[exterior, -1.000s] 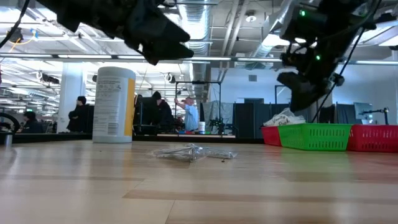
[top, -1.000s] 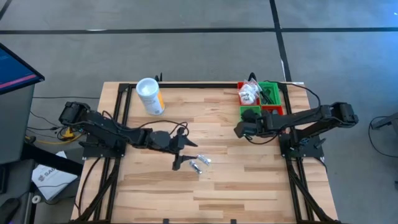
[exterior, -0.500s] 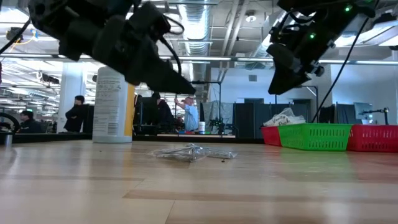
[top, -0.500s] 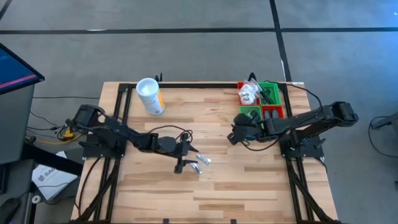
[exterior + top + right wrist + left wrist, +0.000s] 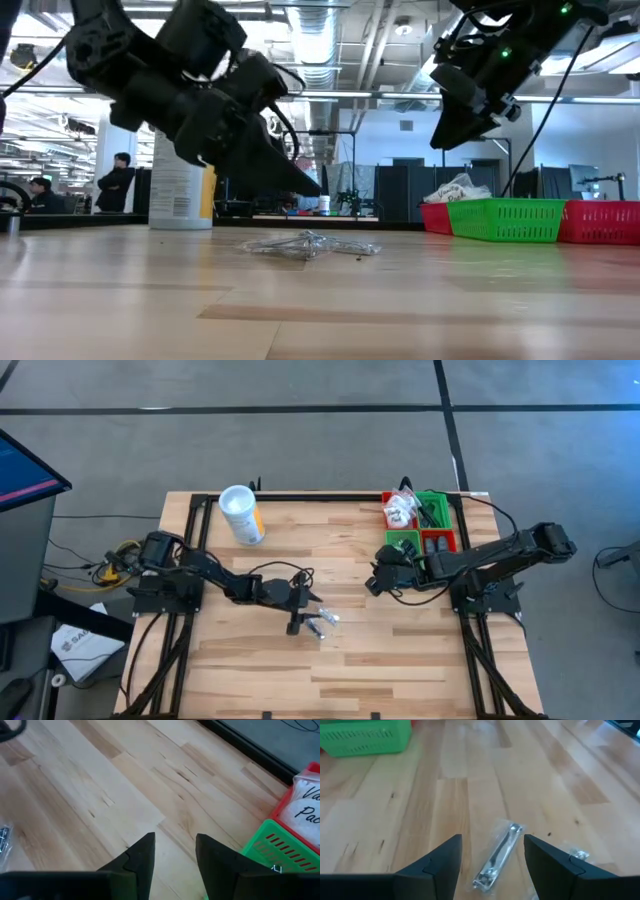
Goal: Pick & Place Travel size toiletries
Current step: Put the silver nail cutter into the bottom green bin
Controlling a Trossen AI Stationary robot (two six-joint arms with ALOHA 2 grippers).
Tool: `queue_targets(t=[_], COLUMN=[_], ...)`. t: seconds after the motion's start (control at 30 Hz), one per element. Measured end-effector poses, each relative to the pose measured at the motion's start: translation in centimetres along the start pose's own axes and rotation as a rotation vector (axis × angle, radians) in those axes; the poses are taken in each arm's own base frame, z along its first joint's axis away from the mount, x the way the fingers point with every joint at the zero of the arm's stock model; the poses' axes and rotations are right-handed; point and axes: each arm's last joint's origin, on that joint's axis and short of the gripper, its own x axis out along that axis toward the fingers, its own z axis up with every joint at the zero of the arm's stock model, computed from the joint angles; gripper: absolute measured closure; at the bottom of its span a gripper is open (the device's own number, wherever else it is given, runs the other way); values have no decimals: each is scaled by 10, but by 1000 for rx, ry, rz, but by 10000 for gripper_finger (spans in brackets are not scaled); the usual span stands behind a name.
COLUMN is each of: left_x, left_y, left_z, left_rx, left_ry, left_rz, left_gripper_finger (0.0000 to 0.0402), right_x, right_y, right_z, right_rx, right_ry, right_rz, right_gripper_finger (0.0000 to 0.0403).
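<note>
My right gripper is to close on the loose end [image 5: 335, 620] [image 5: 4, 852] of the clear-wrapped packet closer to the bins, once my left gripper holds that packet out.
Two clear-wrapped toiletry packets [image 5: 322, 622] lie flat near the table's middle, and in the low view the packets [image 5: 310, 245] form a low crinkled heap. One packet [image 5: 500, 855] holds a slim metal item; a packet [image 5: 576, 854] of about the same size lies beside it. My left gripper [image 5: 300, 615] hovers open just above them, with a finger on either side of the slim packet in the left wrist view [image 5: 492, 862], touching nothing. My right gripper [image 5: 373, 581] hangs open above bare wood, left of the bins. More white packets [image 5: 400, 510] and dark items [image 5: 432, 512] sit in the bins.
A red and green bin cluster [image 5: 440, 528] stands at the table's far right; it shows as a green bin wall [image 5: 280, 855] in the right wrist view. A white canister with a yellow label [image 5: 241, 515] stands far left. People stand in the room behind the table [image 5: 120, 185].
My left gripper has reached toward the table's right and come down toward the packets, staying open. My right gripper has risen and drawn away from the bins toward the table's left. The packets have not moved.
</note>
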Motion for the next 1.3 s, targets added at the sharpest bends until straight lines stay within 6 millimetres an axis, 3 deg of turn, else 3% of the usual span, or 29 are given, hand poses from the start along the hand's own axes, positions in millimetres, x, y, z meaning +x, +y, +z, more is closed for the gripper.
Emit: queue_targets(t=[0.4,0.83,0.97,1.2,1.3], left_x=[23,32,32,32,32], left_y=[8,7,7,8,8], left_z=[-17,-33,-34,-35,-35], left_rx=[-16,-14,-12,-15,-17], left_ry=[53,88,92,100,99], left_rz=[-65,-74,-78,-68,-70], left_gripper_finger=[203,209,243,348,357], right_x=[0,0,0,0,0], right_y=[0,0,0,0,1], right_z=[0,0,0,0,1], right_rx=[0,-14,-14,-12,-8], right_ry=[1,-1,-2,-4,-8], right_rz=[-1,1,1,2,6], right_gripper_finger=[269,271,275,274,275])
